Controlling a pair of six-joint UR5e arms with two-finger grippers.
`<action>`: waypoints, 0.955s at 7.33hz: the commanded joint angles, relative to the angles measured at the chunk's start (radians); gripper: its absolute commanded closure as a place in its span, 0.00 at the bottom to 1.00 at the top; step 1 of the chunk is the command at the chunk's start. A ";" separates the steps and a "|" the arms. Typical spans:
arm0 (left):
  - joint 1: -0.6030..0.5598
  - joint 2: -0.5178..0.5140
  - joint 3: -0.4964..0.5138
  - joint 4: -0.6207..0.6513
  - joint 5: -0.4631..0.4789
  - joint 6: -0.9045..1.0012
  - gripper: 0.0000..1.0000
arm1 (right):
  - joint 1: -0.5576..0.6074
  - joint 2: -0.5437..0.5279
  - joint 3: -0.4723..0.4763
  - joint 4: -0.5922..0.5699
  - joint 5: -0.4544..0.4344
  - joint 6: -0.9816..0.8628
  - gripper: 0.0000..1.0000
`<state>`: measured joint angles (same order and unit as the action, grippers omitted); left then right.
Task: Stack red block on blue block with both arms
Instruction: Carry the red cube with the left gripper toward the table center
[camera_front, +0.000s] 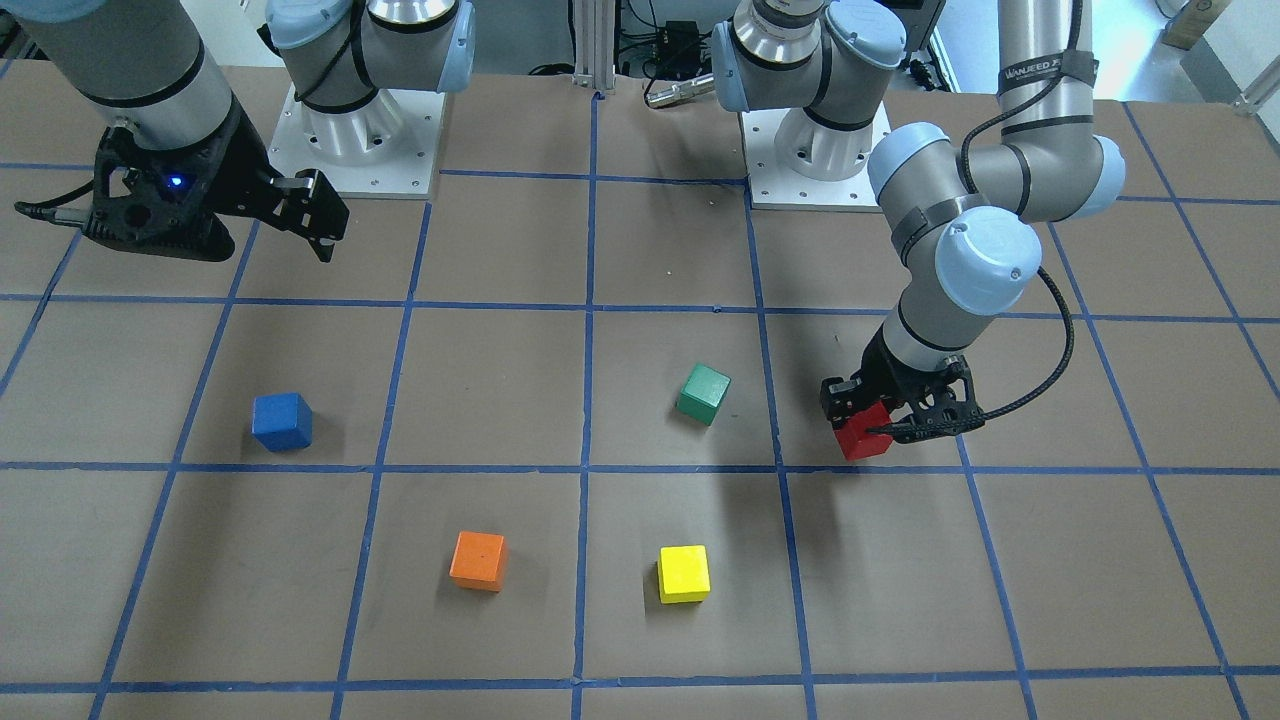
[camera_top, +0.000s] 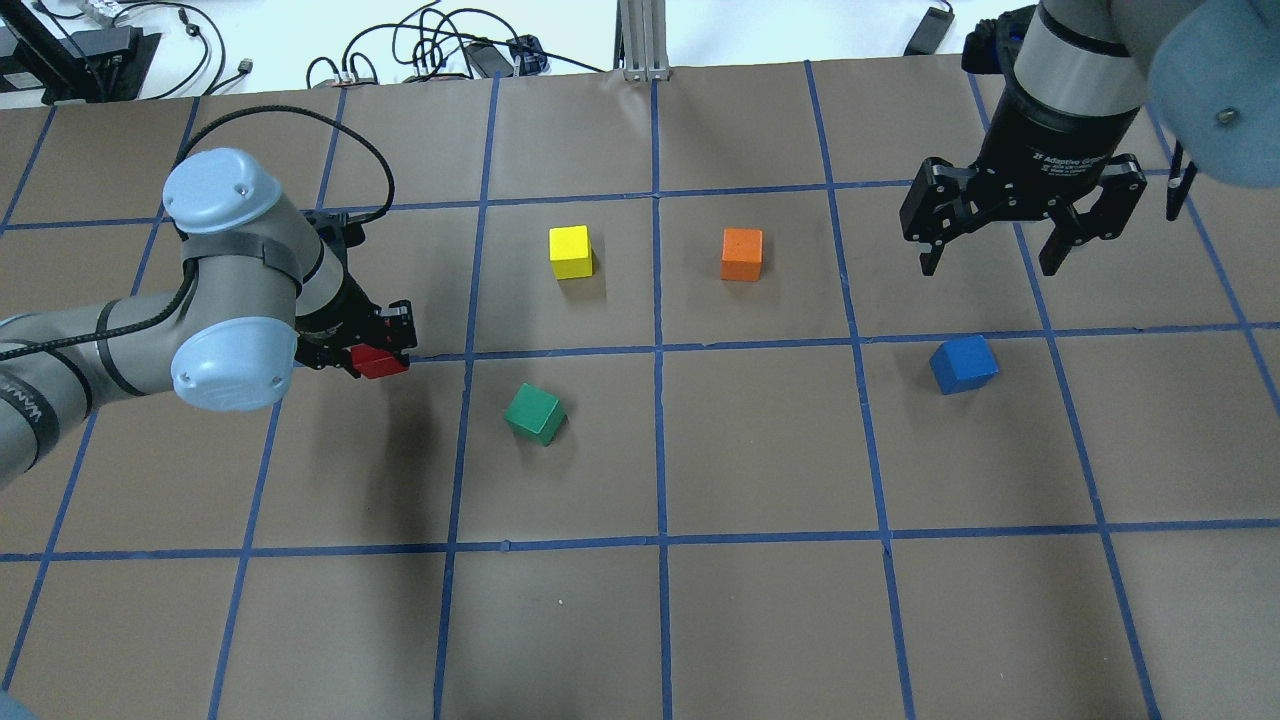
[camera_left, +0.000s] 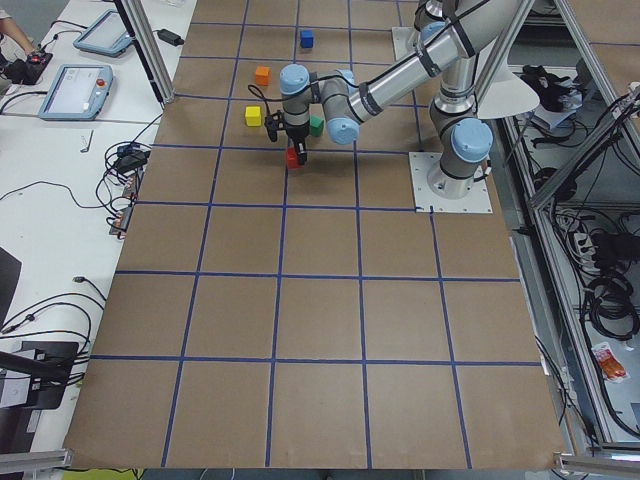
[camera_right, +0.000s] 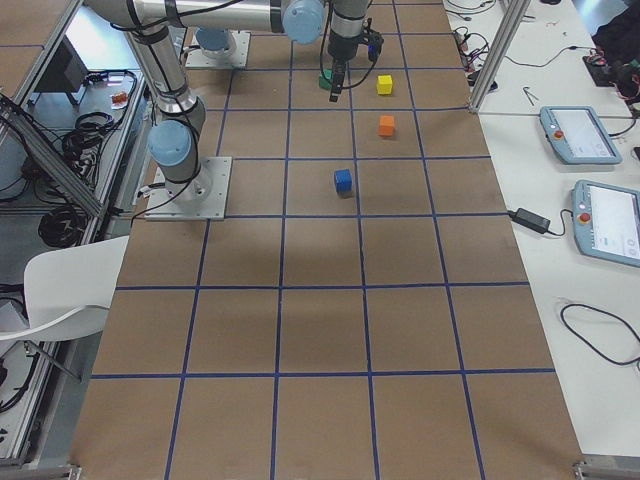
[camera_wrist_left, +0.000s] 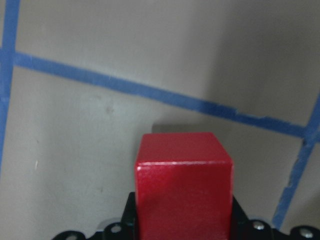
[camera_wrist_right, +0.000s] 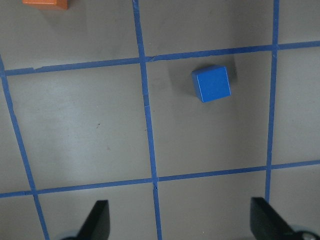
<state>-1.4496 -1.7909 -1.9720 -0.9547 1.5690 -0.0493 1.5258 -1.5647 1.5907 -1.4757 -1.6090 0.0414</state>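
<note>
Next, I let go of the red block with my left gripper on the tape crossing (camera_front: 587, 470) between the green cube and the orange cube.
My left gripper (camera_top: 375, 352) is shut on the red block (camera_top: 378, 363), which it holds just above the table; the block also shows in the front view (camera_front: 864, 431) and fills the left wrist view (camera_wrist_left: 183, 192). The blue block (camera_top: 963, 364) sits alone on the table on the left side in the front view (camera_front: 282, 421), and is also seen in the right wrist view (camera_wrist_right: 211, 83). My right gripper (camera_top: 993, 260) is open and empty, high above the table, a little nearer the arm bases than the blue block; its fingertips (camera_wrist_right: 97, 220) frame bare table.
A green cube (camera_top: 535, 413) lies to the left of the red block. A yellow cube (camera_top: 570, 252) and an orange cube (camera_top: 741, 254) sit farther forward. Blue tape lines grid the brown table (camera_top: 760, 600). The arm bases (camera_front: 355, 150) stand at the robot's edge.
</note>
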 joint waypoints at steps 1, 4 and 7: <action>-0.165 -0.007 0.115 -0.088 -0.004 0.037 0.91 | 0.002 0.000 0.000 0.000 0.000 0.000 0.00; -0.363 -0.095 0.208 -0.075 -0.029 -0.057 0.91 | -0.001 0.000 0.002 -0.002 0.000 -0.001 0.00; -0.466 -0.230 0.341 -0.075 -0.043 -0.199 0.91 | -0.001 0.000 0.002 -0.003 0.000 -0.001 0.00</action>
<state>-1.8855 -1.9686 -1.6603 -1.0353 1.5292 -0.1966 1.5252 -1.5647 1.5917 -1.4794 -1.6091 0.0400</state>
